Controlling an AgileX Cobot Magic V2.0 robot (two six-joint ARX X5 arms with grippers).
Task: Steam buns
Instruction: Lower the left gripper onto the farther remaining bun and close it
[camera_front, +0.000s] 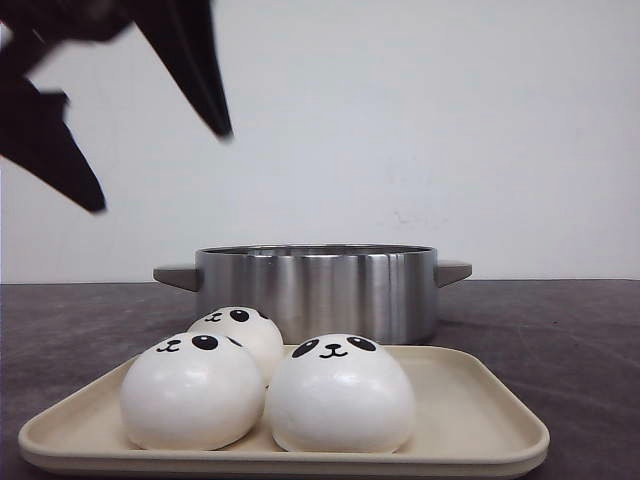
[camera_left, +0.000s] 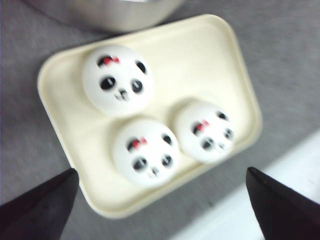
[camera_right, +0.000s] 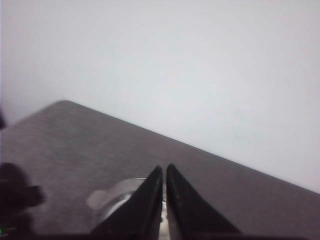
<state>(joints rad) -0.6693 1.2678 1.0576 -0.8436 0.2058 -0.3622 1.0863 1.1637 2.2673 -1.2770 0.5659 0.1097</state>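
The back panda-face bun (camera_front: 243, 330) (camera_left: 118, 81), the one nearest the steel pot, is next for my left gripper to close around by its sides.
Three white panda-face buns sit close together on a cream tray (camera_front: 480, 420): front left (camera_front: 195, 390), front right (camera_front: 340, 395) and one behind (camera_front: 240, 328). A fourth bun is faintly in view in the pot, behind the right fingers. In the left wrist view the buns (camera_left: 118, 80) (camera_left: 146, 152) (camera_left: 205, 131) show red bows, and the tray (camera_left: 200, 55) lies below the fingers. My left gripper (camera_front: 160, 168) hangs high above the tray's left side, open and empty; it also shows in the left wrist view (camera_left: 161, 170). My right gripper (camera_right: 165, 166) is shut and empty, and is out of the front view.
A steel pot (camera_front: 320, 290) with two handles stands just behind the tray; its rim shows in the left wrist view (camera_left: 115, 12) and faintly behind the right fingers (camera_right: 110, 197). The table is dark grey, with a white wall behind it. A white strip (camera_left: 280, 190) runs along the table's edge.
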